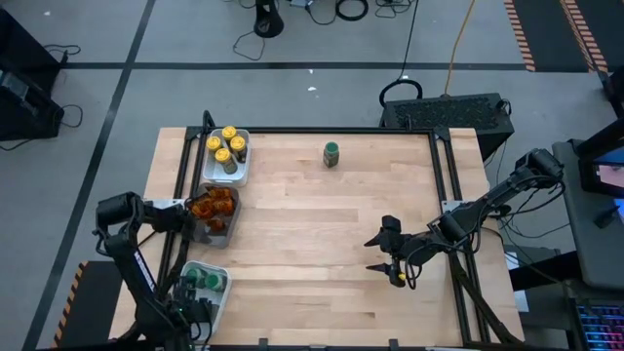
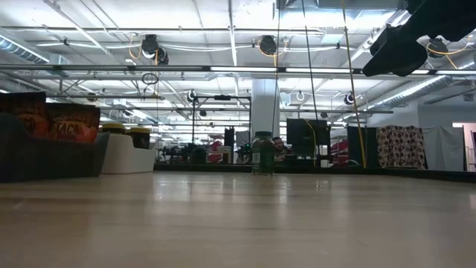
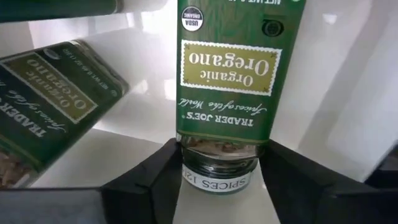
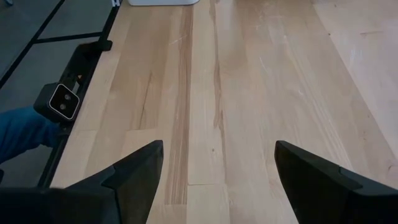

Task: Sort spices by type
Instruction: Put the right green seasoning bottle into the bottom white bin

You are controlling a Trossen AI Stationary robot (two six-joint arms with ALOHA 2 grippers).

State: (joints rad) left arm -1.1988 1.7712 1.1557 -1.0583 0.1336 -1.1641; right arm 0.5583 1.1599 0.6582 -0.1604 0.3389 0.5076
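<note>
Next, my left gripper will slip off the oregano jar's narrow neck it is pinching, leave the jar in the white tray, then open and grip farther along the jar's green body (image 3: 221,118).
My left gripper (image 1: 198,292) points down into the white tray (image 1: 222,292) at the table's near left corner, shut on a green-lidded oregano jar (image 3: 227,68). A second oregano jar (image 3: 43,106) lies beside it in that tray. One more green-lidded jar (image 1: 331,153) stands alone, upright on its base, on the wood at the far side, also seen in the low view (image 2: 262,152). Yellow-lidded jars (image 1: 226,148) fill a white tray at the far left. Orange-brown packets (image 1: 213,207) lie in the dark tray. My right gripper (image 1: 382,253) hangs open over bare wood. My left gripper has the oregano jar's narrow neck (image 3: 217,173) pinched between its two fingers (image 3: 163,171), one on each side. The fingers come from above, pointing down. The jar is on its side below them inside the white tray; whether its base rests on the tray floor does not show.
The three trays line the table's left edge, the dark tray (image 1: 200,232) between the two white ones. The wide wooden middle (image 1: 312,234) holds only the lone jar. A small camera (image 4: 62,101) sits on the table's near rail, with something blue (image 4: 18,134) beside it.
</note>
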